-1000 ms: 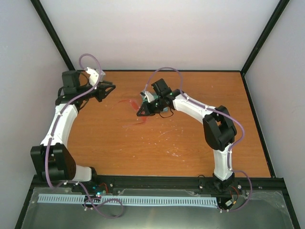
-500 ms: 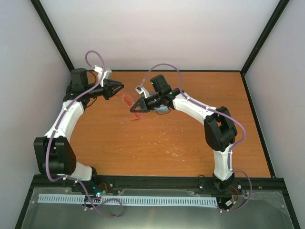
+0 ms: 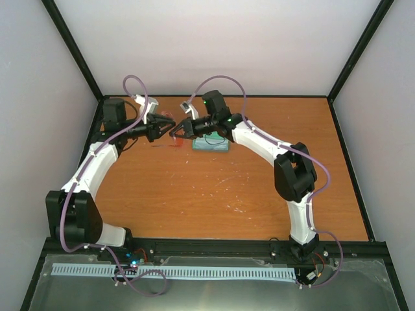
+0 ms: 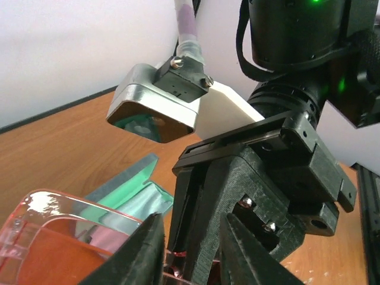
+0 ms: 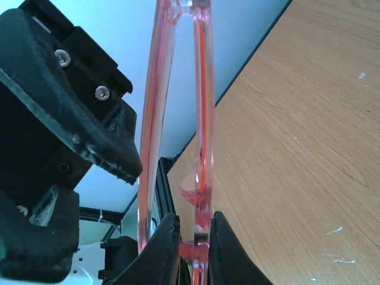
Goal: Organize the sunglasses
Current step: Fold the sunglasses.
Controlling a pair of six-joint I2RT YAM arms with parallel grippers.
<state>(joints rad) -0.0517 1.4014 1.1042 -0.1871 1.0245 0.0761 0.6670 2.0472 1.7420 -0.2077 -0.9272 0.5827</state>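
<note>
The robot's right gripper needs to put the red-pink sunglasses down on the bare table point(image 3: 255, 182) near the pale scratches, clear of the case. The sunglasses are held above the table's back now.
The red-pink sunglasses point(image 5: 202, 119) are held edge-on in my right gripper point(image 5: 193, 228), which is shut on the frame. In the top view the right gripper point(image 3: 177, 129) holds the sunglasses point(image 3: 170, 122) above the table at the back left. My left gripper point(image 3: 163, 130) faces it tip to tip. In the left wrist view the left gripper point(image 4: 191, 240) is open, its fingers either side of the right gripper's fingers, with a lens of the sunglasses point(image 4: 50, 237) at lower left. The grey-blue case point(image 3: 213, 145) lies open just right of the grippers.
The case's teal inside point(image 4: 127, 184) holds a pale cloth-like lining. The right wrist camera housing point(image 4: 155, 105) hangs close above the left fingers. Black frame posts and the back wall stand just behind the two grippers.
The right gripper has carried the sunglasses left and toward the back, uncovering the case. The left gripper has swung right to meet it. The two now stand tip to tip.
</note>
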